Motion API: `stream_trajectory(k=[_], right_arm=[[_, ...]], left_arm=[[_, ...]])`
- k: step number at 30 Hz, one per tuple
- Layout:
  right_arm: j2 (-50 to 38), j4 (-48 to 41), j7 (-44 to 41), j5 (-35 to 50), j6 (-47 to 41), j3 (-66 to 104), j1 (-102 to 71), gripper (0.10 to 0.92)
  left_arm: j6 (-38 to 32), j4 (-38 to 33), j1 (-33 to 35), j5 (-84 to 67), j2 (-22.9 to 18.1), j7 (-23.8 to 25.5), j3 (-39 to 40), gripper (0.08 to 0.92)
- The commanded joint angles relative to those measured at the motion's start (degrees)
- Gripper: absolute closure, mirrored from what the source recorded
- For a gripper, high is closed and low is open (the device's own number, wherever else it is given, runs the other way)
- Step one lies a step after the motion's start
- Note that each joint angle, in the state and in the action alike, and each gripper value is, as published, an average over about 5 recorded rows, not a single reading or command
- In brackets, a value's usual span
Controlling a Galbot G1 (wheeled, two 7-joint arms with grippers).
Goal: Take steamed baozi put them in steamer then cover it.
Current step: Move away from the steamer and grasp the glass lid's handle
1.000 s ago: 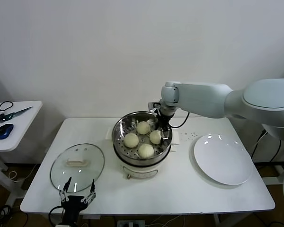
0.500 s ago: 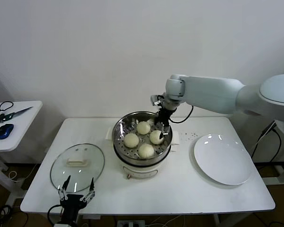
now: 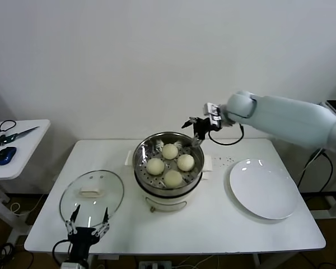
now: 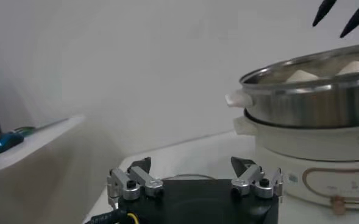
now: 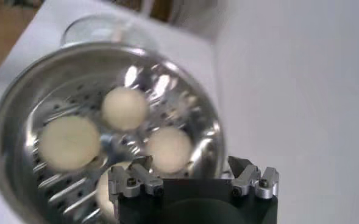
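Note:
The steamer needs covering, so the clear glass cover has to be gripped next: my left gripper will move to its cream handle (image 3: 91, 193) and close there.
Four cream-white baozi (image 3: 170, 163) lie in the shiny steel steamer (image 3: 141, 158) on its cream-white cooker base at the table's middle. They also show in the right wrist view (image 5: 124, 108). My right gripper (image 3: 194, 128) is open and empty, raised just above the steamer's far right rim. The clear glass cover (image 3: 91, 198) with a cream handle lies flat on the table to the steamer's left. My left gripper (image 3: 88, 221) is open and empty at the table's front edge, just in front of the cover. The left wrist view shows the steamer (image 4: 313, 97) from the side.
A flat white plate (image 3: 264, 188) lies at the table's right. A small side table (image 3: 28, 134) at far left holds scissors and a blue mouse. A wall stands close behind the table.
My right gripper has let go of the fourth baozi in the steamer, lifted out and drawn back to the right. My left gripper has risen slightly at the front edge.

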Motion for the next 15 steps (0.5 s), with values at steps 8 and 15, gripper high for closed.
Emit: stream_trajectory(k=[8,15], right_arm=[[-18.81,14.24,28.95,-2.54,11.01,52.44,-47.01,0.203],[-14.97,19.19,30.73,-8.14,9.13,79.55,-72.07,0.203]], left_arm=[[0.25,-1.25,-1.14,4.77,-1.70,0.04,-1.10,0.177],[-0.05,-1.28,-1.36,7.07,-1.93,-0.38,-1.31,0.177]])
